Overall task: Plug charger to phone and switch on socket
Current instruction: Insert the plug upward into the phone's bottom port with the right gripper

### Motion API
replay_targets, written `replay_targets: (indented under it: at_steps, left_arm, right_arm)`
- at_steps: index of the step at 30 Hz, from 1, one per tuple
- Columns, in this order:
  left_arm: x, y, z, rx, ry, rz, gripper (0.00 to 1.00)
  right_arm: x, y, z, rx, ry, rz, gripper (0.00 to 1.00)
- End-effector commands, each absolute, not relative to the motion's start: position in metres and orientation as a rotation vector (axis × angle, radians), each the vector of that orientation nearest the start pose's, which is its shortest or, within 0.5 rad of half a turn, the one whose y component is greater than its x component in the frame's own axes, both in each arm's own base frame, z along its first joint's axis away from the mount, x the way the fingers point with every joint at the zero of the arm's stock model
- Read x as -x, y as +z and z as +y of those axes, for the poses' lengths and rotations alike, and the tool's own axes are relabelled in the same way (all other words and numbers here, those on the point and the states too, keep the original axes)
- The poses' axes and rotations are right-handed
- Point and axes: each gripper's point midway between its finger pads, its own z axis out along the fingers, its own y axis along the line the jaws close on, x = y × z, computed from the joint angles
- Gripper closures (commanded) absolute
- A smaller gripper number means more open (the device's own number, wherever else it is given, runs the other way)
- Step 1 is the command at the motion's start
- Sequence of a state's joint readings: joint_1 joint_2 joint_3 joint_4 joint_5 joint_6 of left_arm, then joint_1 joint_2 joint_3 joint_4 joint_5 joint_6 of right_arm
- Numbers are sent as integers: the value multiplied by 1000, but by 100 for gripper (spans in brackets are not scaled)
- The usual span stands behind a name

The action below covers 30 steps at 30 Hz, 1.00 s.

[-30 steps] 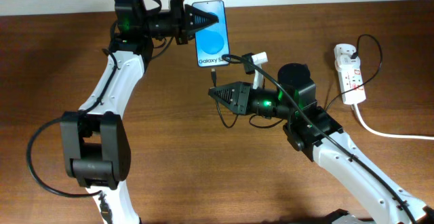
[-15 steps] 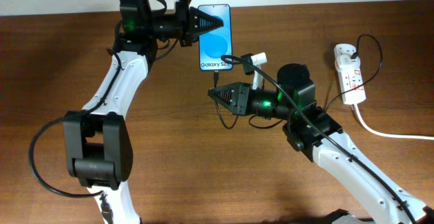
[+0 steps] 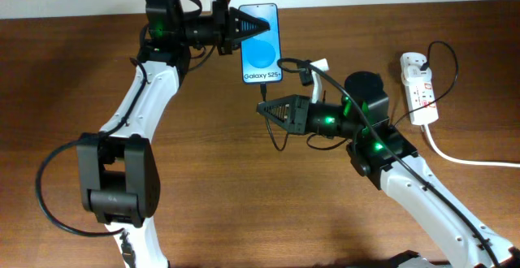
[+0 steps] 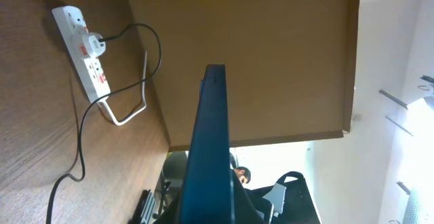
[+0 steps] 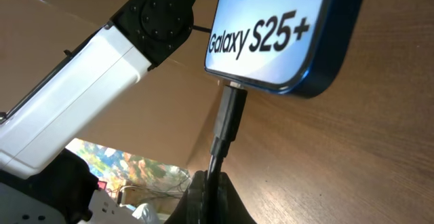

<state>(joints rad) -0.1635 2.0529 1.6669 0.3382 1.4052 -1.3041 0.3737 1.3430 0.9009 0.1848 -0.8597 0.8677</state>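
I will release the phone from my left gripper flat on the bare table (image 3: 236, 107), with a clear gap between it and my right gripper's fingertips.
The phone (image 3: 262, 44) has a bright blue screen with "Galaxy S25+" at its near end. My left gripper (image 3: 253, 28) is shut on its side edge and holds it above the table; the left wrist view shows the phone edge-on (image 4: 211, 149). My right gripper (image 3: 266, 110) is shut on the thin black charger cable (image 3: 265, 95) just below the plug. In the right wrist view the plug tip (image 5: 230, 108) meets the port at the phone's bottom edge (image 5: 271, 41). The white socket strip (image 3: 418, 86) lies at the far right, cable plugged in.
The socket's thick white cord (image 3: 467, 159) runs off to the right edge. The socket also shows in the left wrist view (image 4: 85, 47) near the table's edge (image 4: 163, 129). The black cable loops over my right arm (image 3: 357, 114).
My left gripper has carried the phone a little right and toward the right gripper. My right gripper has moved right and up, bringing the plug to the phone's bottom edge.
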Motion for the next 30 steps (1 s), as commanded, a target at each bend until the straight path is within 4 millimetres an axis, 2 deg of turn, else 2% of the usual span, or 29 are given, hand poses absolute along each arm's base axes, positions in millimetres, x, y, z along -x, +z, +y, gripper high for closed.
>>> replay_targets:
  at_steps: [1, 3, 4, 6, 10, 13, 16, 19, 22, 24, 26, 30]
  left_arm:
    - [-428, 322, -256, -458, -2162, 2117, 100]
    - [-428, 322, -256, -461, -2164, 2118, 100]
    - [-426, 322, -256, -453, -2180, 2135, 100]
    - [-425, 322, -255, -458, -2184, 2137, 100]
    - [-424, 322, -256, -466, -2188, 2139, 100]
    - [-422, 322, -255, -463, -2198, 2150, 100]
    - [-422, 322, -255, -450, -2206, 2160, 100]
    - [-422, 322, -255, -450, -2205, 2159, 100]
    - [-422, 322, -255, -450, -2205, 2159, 100]
    - [-422, 322, -255, -451, -2205, 2159, 100]
    - [-422, 322, -255, -451, -2205, 2159, 100]
    - [-422, 322, -255, -452, -2205, 2159, 100]
  right_arm:
    - [-342, 282, 243, 92, 1491, 1990, 96]
    - [-345, 280, 243, 80, 1482, 1993, 96]
    - [-348, 270, 244, 67, 1482, 2020, 96]
    - [-351, 263, 246, 59, 1485, 2039, 96]
    - [-355, 267, 244, 62, 1473, 2009, 96]
    - [-362, 268, 236, 31, 1448, 1999, 96]
    - [-366, 272, 238, 44, 1451, 1963, 96]
    - [-370, 268, 239, 43, 1452, 1964, 96]
    - [-371, 270, 239, 50, 1452, 1950, 89]
    - [-372, 273, 239, 53, 1450, 1938, 89]
    - [-372, 273, 239, 54, 1450, 1937, 96]
    - [-372, 273, 239, 50, 1447, 1935, 96]
